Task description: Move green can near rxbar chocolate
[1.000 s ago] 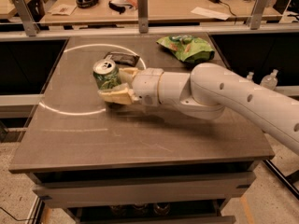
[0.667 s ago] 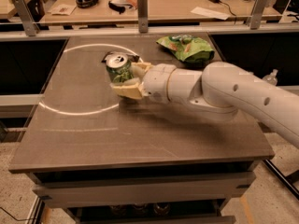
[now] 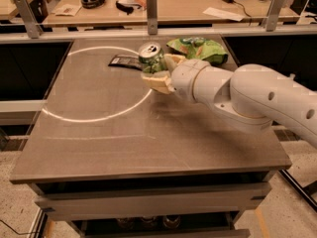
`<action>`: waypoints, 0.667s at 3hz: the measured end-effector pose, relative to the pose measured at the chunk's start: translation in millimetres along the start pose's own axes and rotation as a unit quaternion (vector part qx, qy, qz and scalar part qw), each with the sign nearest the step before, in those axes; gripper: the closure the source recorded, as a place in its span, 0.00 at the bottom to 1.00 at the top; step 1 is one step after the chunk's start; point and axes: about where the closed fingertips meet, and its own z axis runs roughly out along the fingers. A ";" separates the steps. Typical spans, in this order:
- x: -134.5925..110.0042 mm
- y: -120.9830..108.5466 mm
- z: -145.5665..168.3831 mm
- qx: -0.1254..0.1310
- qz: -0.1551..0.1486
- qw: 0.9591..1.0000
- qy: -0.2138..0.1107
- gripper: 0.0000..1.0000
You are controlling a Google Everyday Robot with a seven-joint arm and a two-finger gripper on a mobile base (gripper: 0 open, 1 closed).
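Next, I need to carry the green can over and lower it to the table (image 3: 155, 72), between the rxbar chocolate and the green snack bag; it's too early to open my gripper and let go.
The green can (image 3: 151, 57) has a silver top and is tilted slightly, held between the pale fingers (image 3: 157, 83) of my gripper (image 3: 159, 71), which is shut on it. The white arm reaches in from the right. The can hangs just above the table (image 3: 99, 138), right next to the rxbar chocolate (image 3: 124, 61), a flat dark bar lying on the table at the can's left. The can covers the bar's right end.
A wide green snack bag (image 3: 198, 48) lies behind the gripper at the table's far right. A pale ring of light crosses the left of the tabletop. A desk with cables and clutter stands beyond the far rail (image 3: 148, 31).
The gripper has carried the can away from the table's middle toward the far side and to the right, ending beside the dark bar. The can stays held.
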 end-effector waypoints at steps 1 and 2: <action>2.3 -25.8 -0.6 0.036 0.001 0.999 0.011 1.00; 10.2 -37.6 12.5 0.047 0.015 0.999 0.017 1.00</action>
